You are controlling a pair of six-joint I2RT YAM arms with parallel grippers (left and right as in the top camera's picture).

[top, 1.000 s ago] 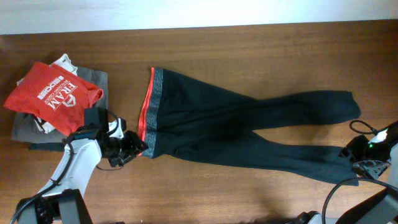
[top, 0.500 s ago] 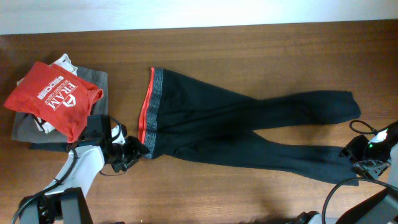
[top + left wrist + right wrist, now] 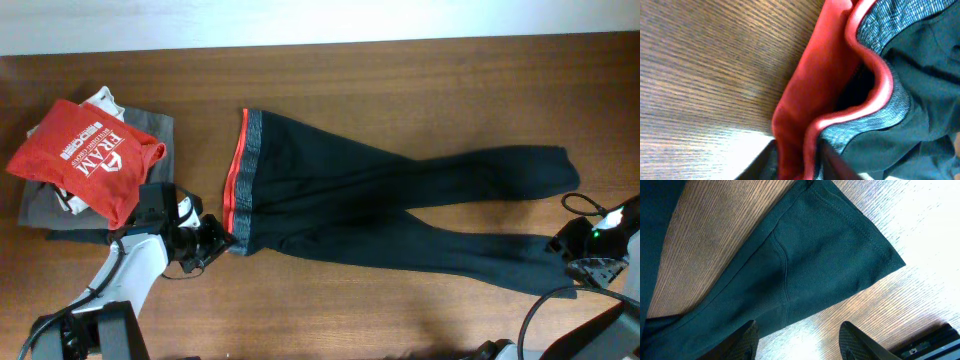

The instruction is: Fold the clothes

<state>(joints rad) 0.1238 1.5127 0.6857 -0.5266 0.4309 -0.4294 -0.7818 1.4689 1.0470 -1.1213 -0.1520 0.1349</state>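
My left gripper will close its fingers, as the waistband's two layers lie close together between them, and pinch both layers together at the waistband's lower corner (image 3: 235,246) before lifting.
The black leggings (image 3: 380,205) lie spread across the table, grey waistband with orange-red lining (image 3: 240,180) at the left, both legs running right. My left gripper (image 3: 212,240) is at the waistband's lower corner and still closing on it; the left wrist view shows the red lining (image 3: 812,105) and grey band (image 3: 880,107) between its fingers (image 3: 797,167). My right gripper (image 3: 568,250) is open beside the lower leg's cuff; the right wrist view shows the cuff (image 3: 840,260) lying just ahead of its spread fingers (image 3: 797,340), which hold nothing.
A red T-shirt with white print (image 3: 85,155) lies on grey folded garments (image 3: 60,205) at the left, close behind my left arm. A black cable (image 3: 590,208) loops near the right edge by my right arm. Bare wood (image 3: 400,80) lies beyond the leggings.
My left gripper has come down a little at the waistband's lower corner and is still closing on it. The right arm and the leggings' legs have not moved.
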